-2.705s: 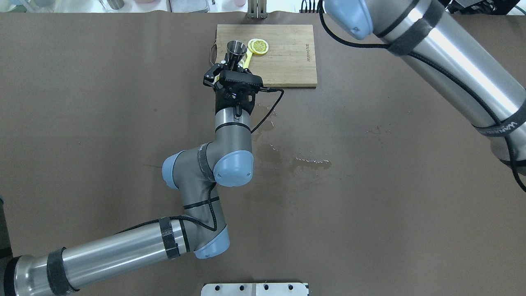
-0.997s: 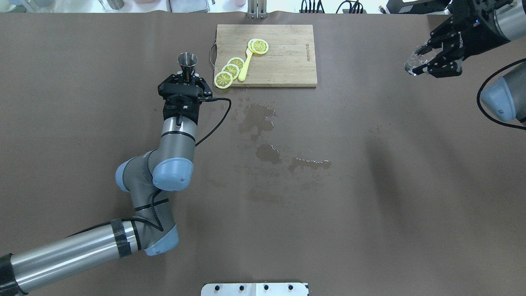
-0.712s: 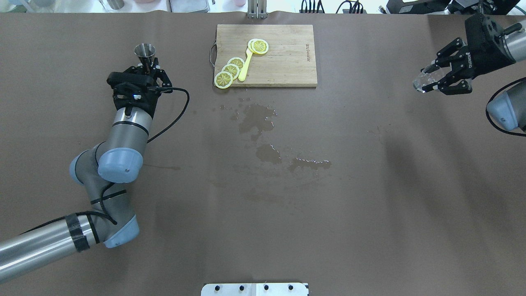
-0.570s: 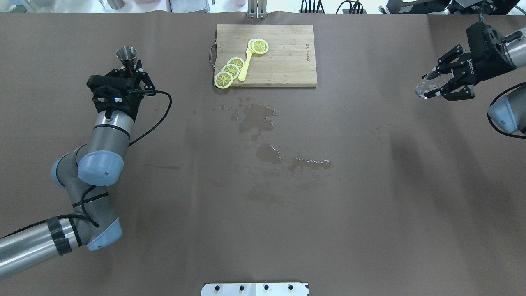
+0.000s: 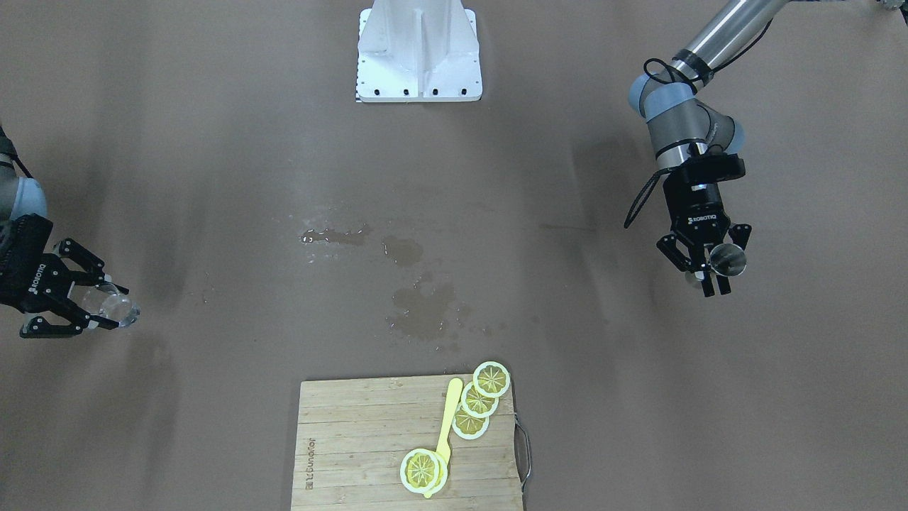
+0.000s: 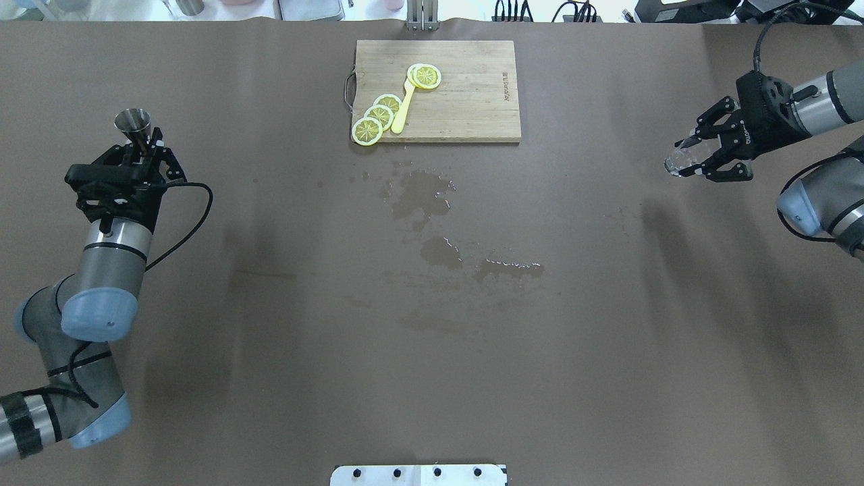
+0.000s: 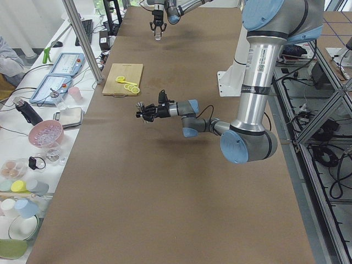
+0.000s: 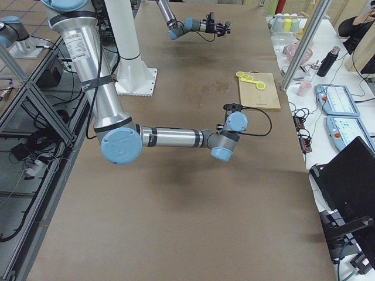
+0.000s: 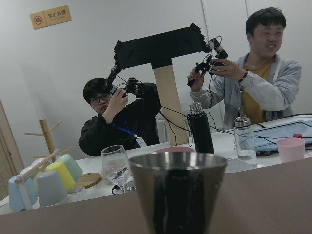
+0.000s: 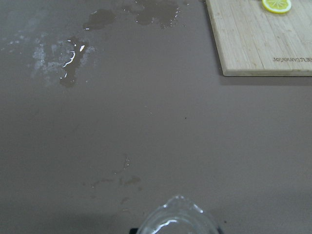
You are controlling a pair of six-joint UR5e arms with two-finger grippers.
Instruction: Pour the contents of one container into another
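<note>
The grey steel jigger is to go on the bare table far out (image 5: 701,251) beside the wet patches. I need to put it down there with my left gripper.
The grey steel jigger (image 6: 132,121) is held upright above the table's left side, with my left gripper (image 6: 140,143) shut on its narrow waist. Seen from the front, this jigger (image 5: 728,259) and the left gripper (image 5: 713,280) are at the right. Its open rim fills the bottom of the left wrist view (image 9: 178,168). The small clear glass cup (image 6: 673,163) hangs tilted over the table's far right, with my right gripper (image 6: 683,160) shut on it. The cup's rim (image 10: 178,219) shows low in the right wrist view. Both containers are far apart.
A wooden cutting board (image 6: 472,101) with lemon slices (image 6: 378,118) and a yellow tool lies at the far middle. Wet patches (image 6: 422,196) spread below it. A white mount plate (image 6: 418,474) sits at the near edge. Two people, cups and bottles (image 9: 200,129) are beyond the far edge.
My left arm has carried the jigger from the cutting board's corner far to the left. The right arm swung out to the right with the glass cup, then drifted slightly left and nearer.
</note>
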